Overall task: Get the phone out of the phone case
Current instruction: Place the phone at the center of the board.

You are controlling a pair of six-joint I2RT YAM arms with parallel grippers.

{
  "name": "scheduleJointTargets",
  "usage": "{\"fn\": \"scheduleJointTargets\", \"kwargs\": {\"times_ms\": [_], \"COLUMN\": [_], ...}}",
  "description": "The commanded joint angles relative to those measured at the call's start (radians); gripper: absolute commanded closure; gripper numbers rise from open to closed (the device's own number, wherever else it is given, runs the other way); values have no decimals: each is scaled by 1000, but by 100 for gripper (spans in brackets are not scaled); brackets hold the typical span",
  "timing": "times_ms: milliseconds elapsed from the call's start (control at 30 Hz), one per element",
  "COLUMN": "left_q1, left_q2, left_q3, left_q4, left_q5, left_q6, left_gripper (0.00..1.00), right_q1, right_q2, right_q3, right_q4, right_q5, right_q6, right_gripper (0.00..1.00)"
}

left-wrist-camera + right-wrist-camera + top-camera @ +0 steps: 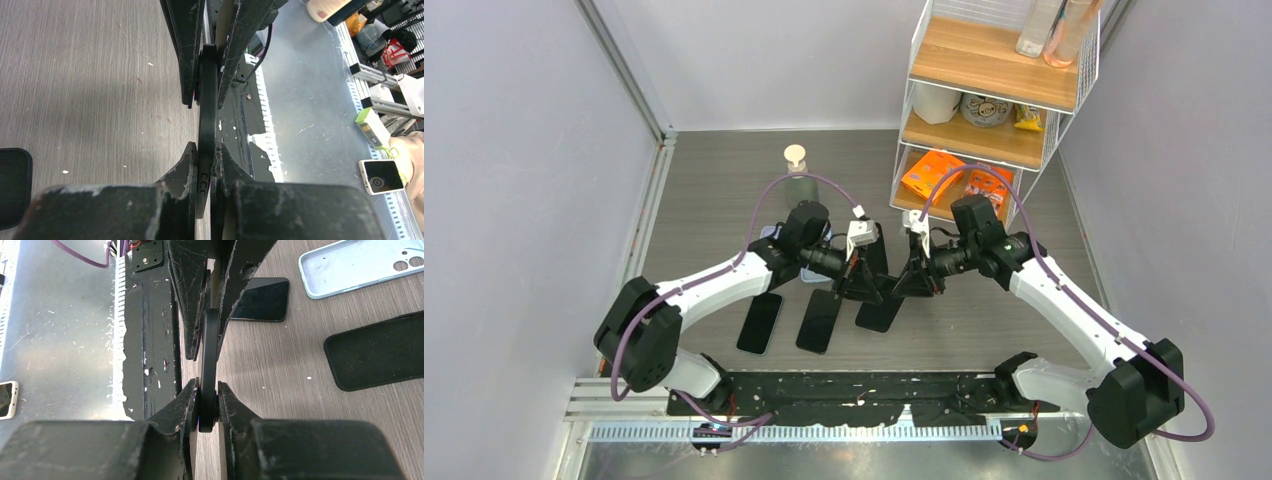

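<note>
The robot's left gripper will set the black phone down in front of the empty black case (877,326), next to the dark phones.
A black phone in its black case (207,115) is held edge-on above the table between both grippers, and the right wrist view (208,360) also shows it. My left gripper (206,167) is shut on one end of it. My right gripper (207,405) is shut on the other end, its fingers (186,45) facing mine. In the top view the two grippers (876,284) (908,280) meet at the table's middle, with much of the cased phone (891,283) in sight, jutting out in front of them.
Two dark phones (760,322) (819,320) lie on the table in front of the left arm. An empty black case (380,357) and a light blue case (360,265) lie nearby. A pump bottle (797,180) and a wire shelf (984,100) stand at the back.
</note>
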Motion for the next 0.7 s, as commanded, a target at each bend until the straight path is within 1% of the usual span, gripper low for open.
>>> {"fn": "scheduleJointTargets", "kwargs": {"times_ms": [0, 33, 67, 100, 133, 167, 200, 233, 267, 300, 367, 433, 500, 667], "left_q1": [-1, 2, 5, 10, 18, 27, 38, 49, 58, 66, 69, 69, 70, 75], "left_q2": [2, -7, -16, -25, -34, -41, -45, -47, -46, -42, -32, -14, 9, 64], "left_q3": [50, 45, 35, 23, 10, -5, -16, -31, -43, -57, -90, -122, -146, -192], "left_q4": [-48, -43, -31, -6, 21, 46, 71, 102, 130, 167, 230, 299, 351, 447], "left_q5": [-8, -15, -20, -25, -30, -32, -35, -34, -33, -32, -41, -55, -70, -134], "left_q6": [-17, -17, -20, -28, -39, -55, -72, -97, -123, -152, -219, -287, -346, -498], "left_gripper": [100, 100, 100, 100, 100, 100, 100, 100, 100, 100, 100, 100, 100, 100], "right_q1": [11, 10, 6, -1, -7, -22, -31, -54, -65, -87, -110, -125, -138, -155], "right_q2": [-12, -13, -15, -24, -28, -44, -51, -66, -72, -78, -71, -52, -28, -11], "right_q3": [71, 66, 62, 46, 31, -9, -31, -78, -101, -145, -193, -216, -222, -217], "right_q4": [79, 80, 90, 104, 151, 182, 266, 306, 393, 437, 558, 609, 627, 634], "right_q5": [-48, -39, -33, -30, -28, -27, -23, -22, -21, -22, -27, -29, -31, -36], "right_q6": [-19, -13, -4, 31, 53, 113, 148, 224, 260, 332, 405, 435, 462, 454], "right_gripper": [84, 70, 58, 52, 38, 33, 23, 20, 15, 14, 13, 13, 13, 13]}}
